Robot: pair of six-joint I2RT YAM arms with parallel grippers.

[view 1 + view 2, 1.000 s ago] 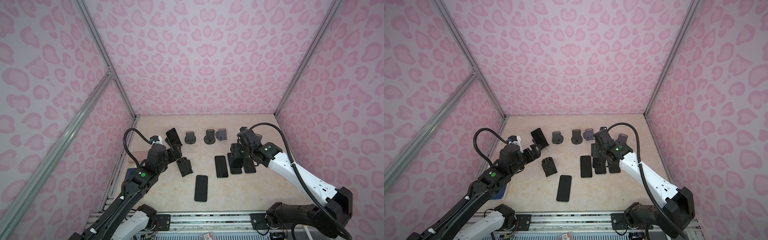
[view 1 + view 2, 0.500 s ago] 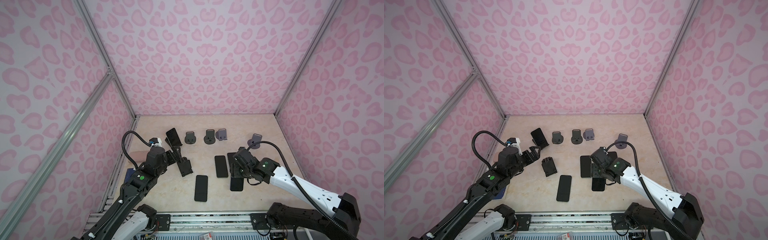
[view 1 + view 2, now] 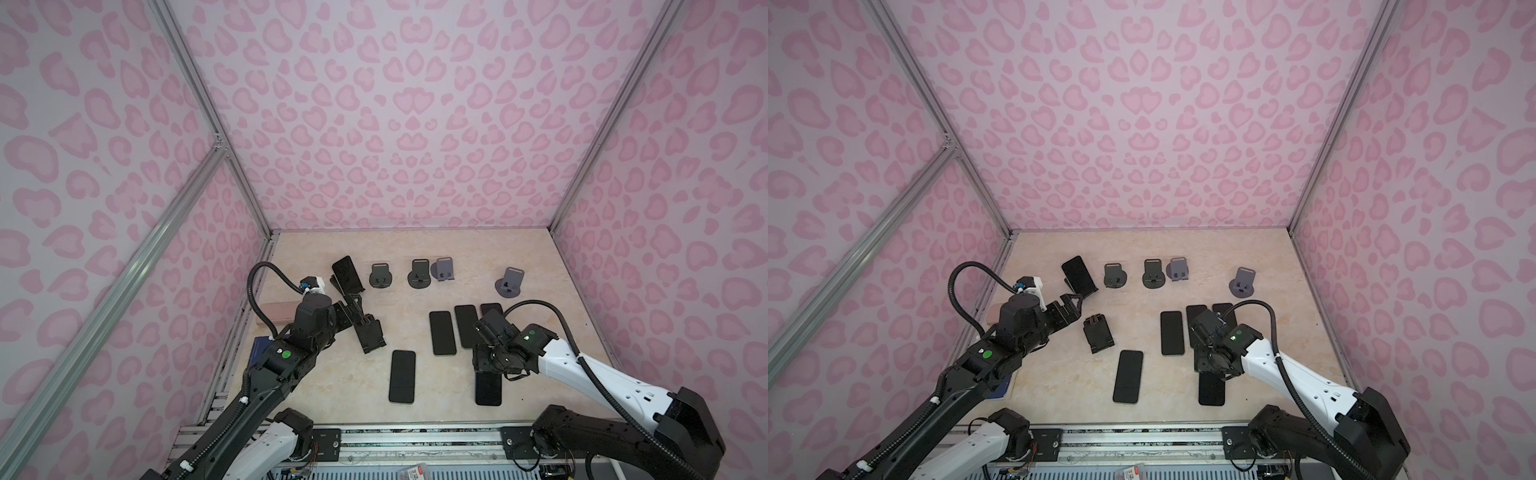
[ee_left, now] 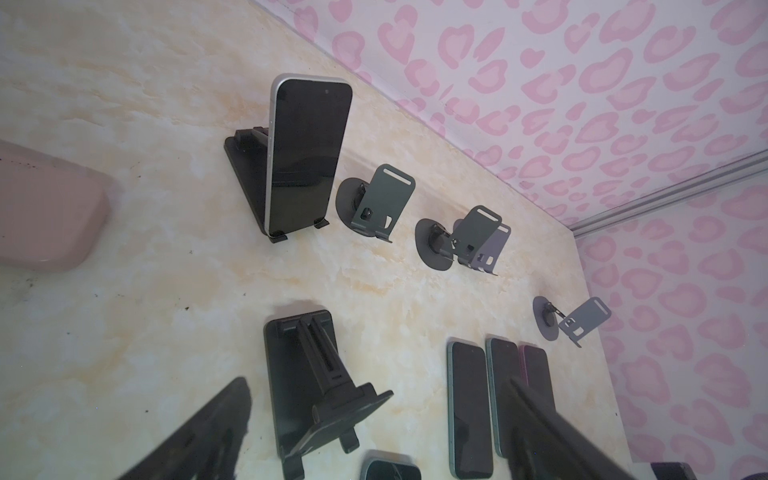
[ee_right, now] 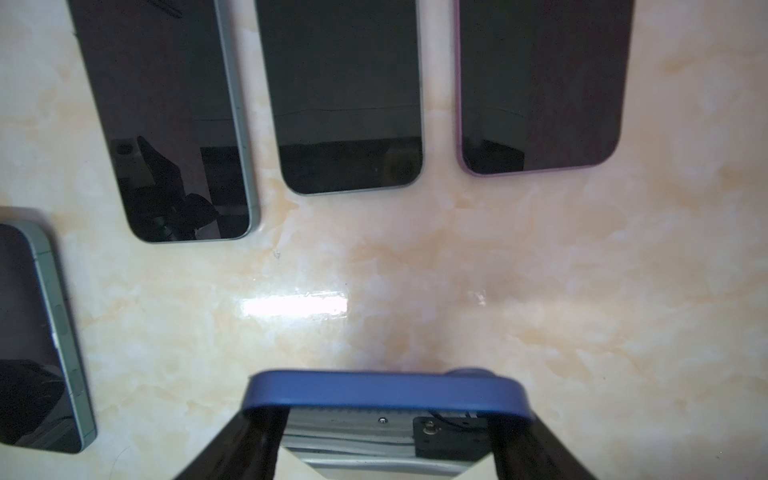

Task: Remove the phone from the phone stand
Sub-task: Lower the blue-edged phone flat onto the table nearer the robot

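Observation:
Next, I set the blue-edged phone on the table point(image 3: 477, 387) with my right gripper, just in front of the row's middle phone.
My right gripper point(image 3: 487, 368) point(image 5: 384, 409) is shut across the sides of a blue-edged phone point(image 3: 488, 388) point(image 3: 1211, 388) point(image 5: 382, 390), holding it low over the front right of the table. The grey phone stand point(image 3: 510, 282) point(image 3: 1242, 282) at the back right stands bare. A silver phone point(image 3: 347, 274) point(image 4: 307, 158) leans in a black folding stand point(image 4: 245, 166) at the back left. My left gripper point(image 3: 353, 309) point(image 4: 376, 384) is open, with nothing between its fingers, above a black stand point(image 3: 370, 336) point(image 4: 316, 382).
Three phones lie flat side by side point(image 3: 442, 332) point(image 3: 465, 324) point(image 3: 492, 308), and one more point(image 3: 402, 376) lies nearer the front. Three bare round-base stands point(image 3: 380, 276) point(image 3: 419, 274) point(image 3: 442, 270) line the back. A pink case point(image 3: 276, 316) lies by the left wall.
My right gripper has carried the blue-edged phone from the back-right grey stand down toward the table's front. The left arm drew back slightly and stayed open.

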